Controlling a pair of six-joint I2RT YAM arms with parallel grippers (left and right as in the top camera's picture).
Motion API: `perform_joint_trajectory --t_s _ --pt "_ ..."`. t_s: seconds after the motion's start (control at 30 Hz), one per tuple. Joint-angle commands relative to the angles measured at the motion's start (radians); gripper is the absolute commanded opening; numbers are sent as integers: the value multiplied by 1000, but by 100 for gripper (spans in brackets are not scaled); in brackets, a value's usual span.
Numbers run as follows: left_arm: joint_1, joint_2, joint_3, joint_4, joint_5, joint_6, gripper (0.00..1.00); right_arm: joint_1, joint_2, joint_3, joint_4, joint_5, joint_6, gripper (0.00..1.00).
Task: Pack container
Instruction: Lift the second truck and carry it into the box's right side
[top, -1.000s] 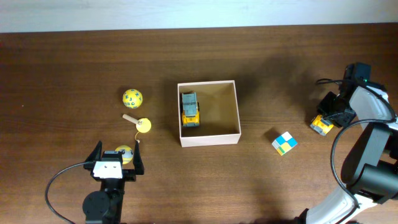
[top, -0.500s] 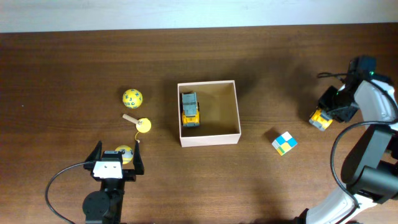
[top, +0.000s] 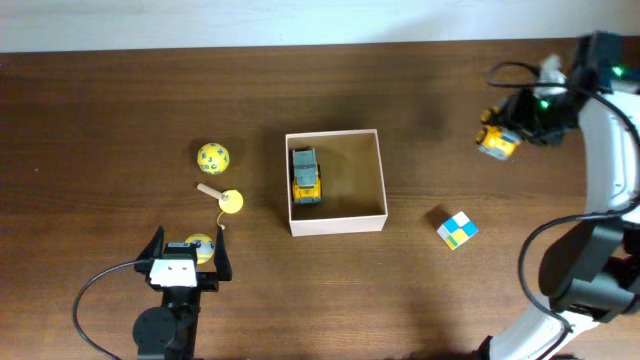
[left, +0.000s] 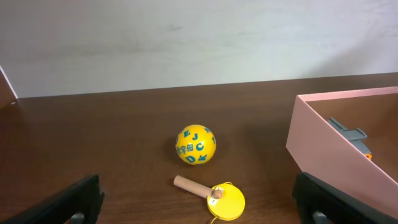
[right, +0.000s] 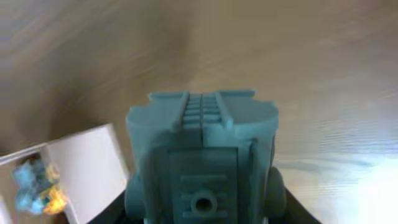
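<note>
The grey and yellow truck, which is held above the table now, will be let go by my right gripper in the container's empty space (top: 350, 184) next to the other toy truck.
The container (top: 338, 224), a square white-walled box with a tan inside, sits mid-table. A yellow and grey toy truck (top: 306, 176) lies along its left wall. At the far right my right gripper (top: 505, 131) is shut on a second yellow toy truck (top: 492, 144), held above the table. In the right wrist view that truck's grey top fills the lower middle of the frame, and the container (right: 87, 162) shows at lower left. My left gripper (top: 188, 247) stands open near the front left, with a yellow ball (top: 200, 246) lying between its fingers.
A yellow lettered ball (top: 212, 156) (left: 195, 144) and a yellow disc on a wooden peg (top: 226, 199) (left: 216, 197) lie left of the container. A checkered blue, yellow and white cube (top: 457, 229) sits to the right of it. The container's wall (left: 329, 146) stands at the right in the left wrist view.
My right gripper has risen with the yellow truck and carried it toward the far edge and slightly left. The left arm has not moved.
</note>
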Motion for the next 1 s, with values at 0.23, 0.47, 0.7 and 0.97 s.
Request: perform_joint_trajectory --t_s 0.23,0.47,0.7,0.97 --pt "6 -3 -5 -1 8 16 99 357 -47 103 -29 -87 -134 39" --pt "6 -3 -5 -1 8 16 99 562 -47 103 -9 74 -19 39" --pt "6 -3 -5 -1 8 16 99 740 -40 94 -10 364 142 39" --pt "6 -3 -5 -1 8 16 99 805 0 30 -10 523 295 40"
